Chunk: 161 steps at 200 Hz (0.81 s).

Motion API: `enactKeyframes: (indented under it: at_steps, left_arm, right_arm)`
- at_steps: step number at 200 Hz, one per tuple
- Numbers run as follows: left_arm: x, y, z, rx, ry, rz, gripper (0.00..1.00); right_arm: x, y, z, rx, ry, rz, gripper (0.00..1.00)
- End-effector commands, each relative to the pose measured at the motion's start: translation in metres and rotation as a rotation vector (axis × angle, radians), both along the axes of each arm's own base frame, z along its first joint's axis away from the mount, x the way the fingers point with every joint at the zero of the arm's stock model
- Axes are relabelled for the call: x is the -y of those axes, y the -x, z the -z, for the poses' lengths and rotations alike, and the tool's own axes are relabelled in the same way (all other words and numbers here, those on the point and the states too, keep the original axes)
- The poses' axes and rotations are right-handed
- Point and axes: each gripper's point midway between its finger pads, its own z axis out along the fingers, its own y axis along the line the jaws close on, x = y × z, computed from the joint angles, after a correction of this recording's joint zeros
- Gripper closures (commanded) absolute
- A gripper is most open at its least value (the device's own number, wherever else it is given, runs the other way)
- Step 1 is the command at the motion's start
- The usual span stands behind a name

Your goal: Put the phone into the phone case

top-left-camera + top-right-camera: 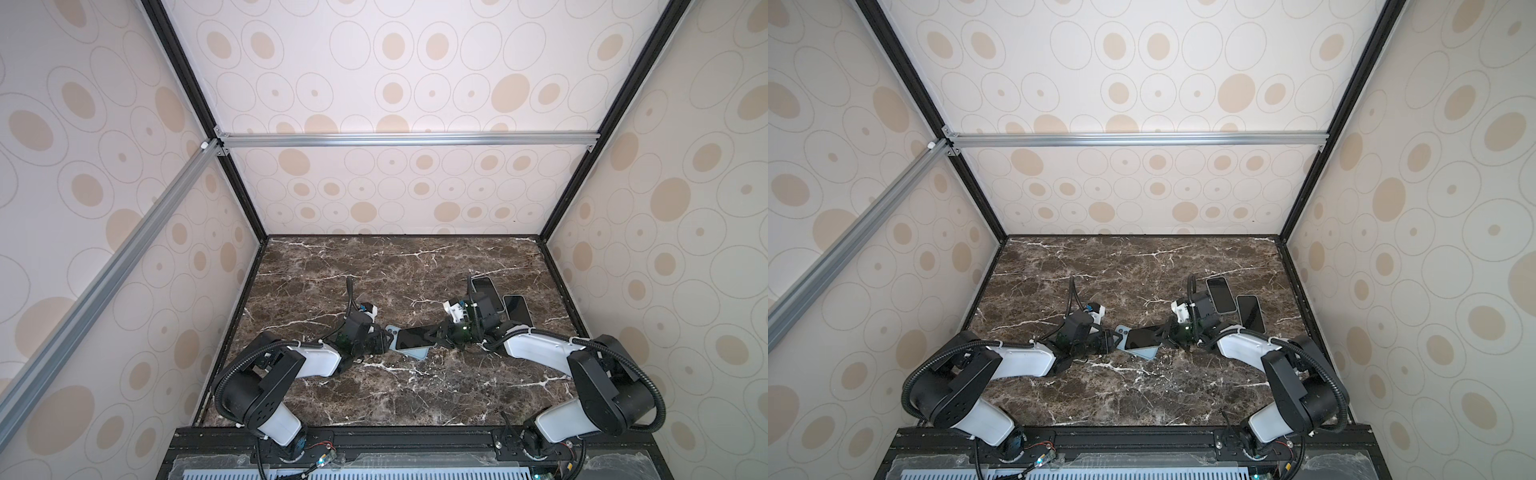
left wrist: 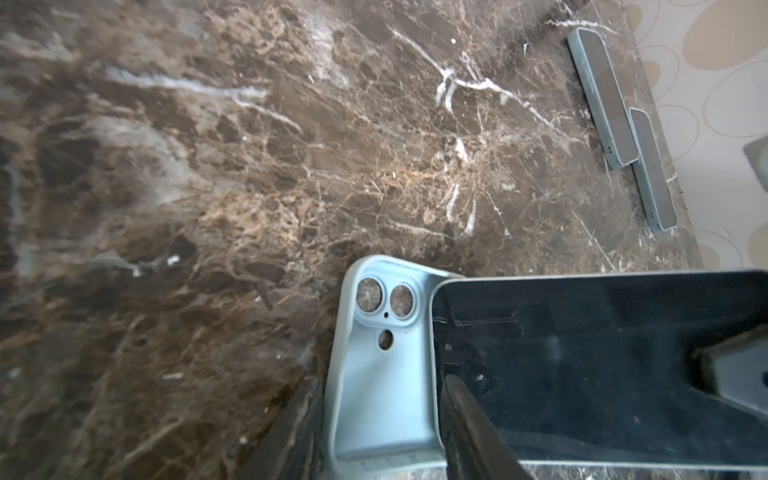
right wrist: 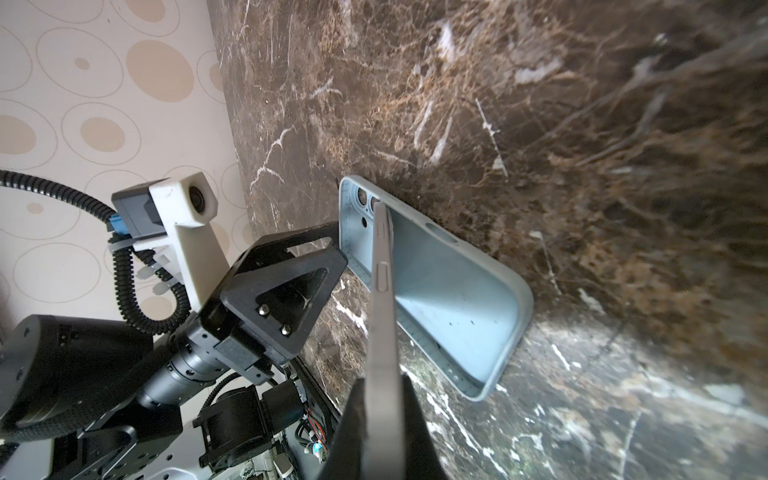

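Next, I release the phone from my right gripper between the sides of the light blue phone case [image 1: 412, 345] [image 3: 436, 288]. The phone now hangs tilted over that case.
A light blue phone case [image 1: 411, 353] [image 1: 1144, 354] lies open side up on the marble table [image 1: 374, 270], near its middle. My left gripper [image 1: 380, 341] [image 2: 380, 415] is part open at the case [image 2: 382, 399] at the camera-cutout end, both of its fingers [image 2: 465, 415] by the near corner. A black-screened phone [image 1: 415, 336] [image 2: 582, 374] hangs tilted over the case. Its far end dips into the case [image 3: 449, 282] by the cutouts. My right gripper [image 1: 438, 336] [image 3: 382, 399] is shut on the phone's [image 3: 382, 291] near end.
Two more phones [image 1: 486, 293] [image 1: 517, 309] lie screen up side by side at the back right, just behind my right wrist. Patterned enclosure walls with a black frame ring the table on three sides.
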Motion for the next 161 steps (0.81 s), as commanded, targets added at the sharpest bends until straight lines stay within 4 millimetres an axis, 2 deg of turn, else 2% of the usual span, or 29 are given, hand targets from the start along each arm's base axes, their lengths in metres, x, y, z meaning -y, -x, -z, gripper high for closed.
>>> enactKeyframes:
  at_steps: [1, 37, 54, 87, 161]
  left_arm:
    - [0.013, 0.017, 0.000, -0.033, 0.055, 0.063, 0.54]
    - [0.027, 0.034, -0.003, -0.071, 0.108, 0.126, 0.54]
    - [0.030, 0.035, -0.006, -0.071, 0.119, 0.132, 0.54]
    - [0.020, 0.021, -0.002, -0.041, 0.046, 0.075, 0.53]
    - [0.033, -0.003, -0.004, -0.008, 0.013, 0.081, 0.53]
  right_arm:
    - [0.001, 0.008, 0.014, -0.059, 0.008, 0.002, 1.00]
    - [-0.001, 0.007, 0.014, -0.060, 0.000, -0.006, 1.00]
    - [-0.001, 0.007, 0.015, -0.064, -0.001, -0.011, 1.00]
    - [-0.008, 0.014, 0.016, -0.092, -0.030, -0.074, 1.00]
    - [-0.013, 0.029, 0.016, -0.136, -0.032, -0.191, 1.00]
